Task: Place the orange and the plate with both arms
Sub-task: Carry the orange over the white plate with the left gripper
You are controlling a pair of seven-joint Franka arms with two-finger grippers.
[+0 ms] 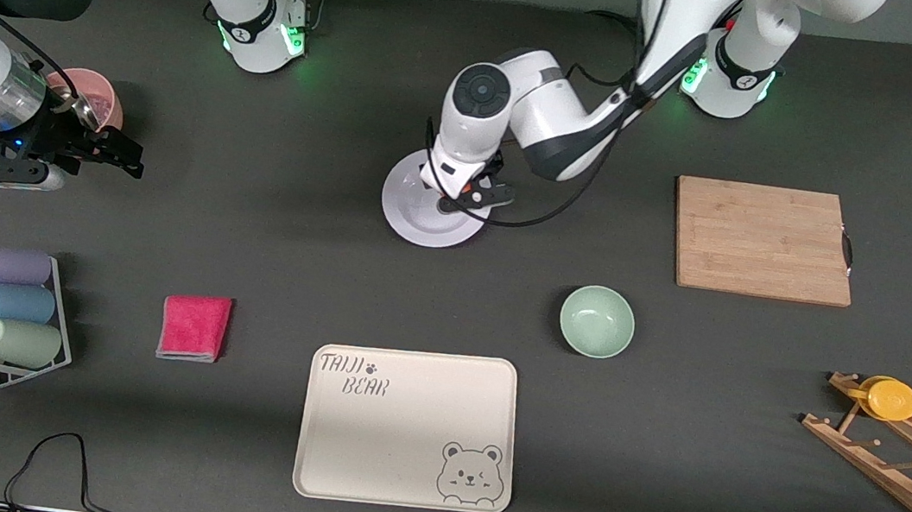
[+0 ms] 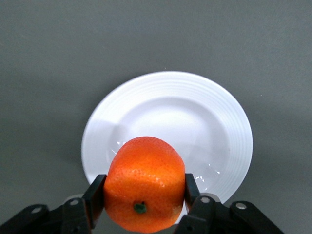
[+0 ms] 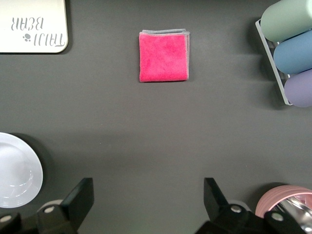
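My left gripper is going to release the orange in the hollow of the white plate (image 1: 445, 193) (image 2: 157, 144), close to its middle.
The white plate (image 1: 417, 215) lies on the dark table near the middle, partly under the left arm's hand. My left gripper (image 1: 472, 199) hovers over the plate and is shut on the orange (image 2: 144, 183), which fills the jaws in the left wrist view, with the plate (image 2: 214, 117) below it. In the front view the orange is almost hidden by the hand. My right gripper (image 1: 124, 156) is open and empty, up over the table at the right arm's end. Its wrist view shows the two fingers (image 3: 82, 196) wide apart and the plate's edge (image 3: 17, 170).
A pale-green bowl (image 1: 597, 321), a bear-print tray (image 1: 407, 427) and a pink cloth (image 1: 194, 327) lie nearer the front camera. A wooden board (image 1: 762, 240) and a rack with a yellow cup (image 1: 891, 399) are toward the left arm's end. A cup rack (image 1: 6, 305) and a pink bowl (image 1: 89, 93) are at the right arm's end.
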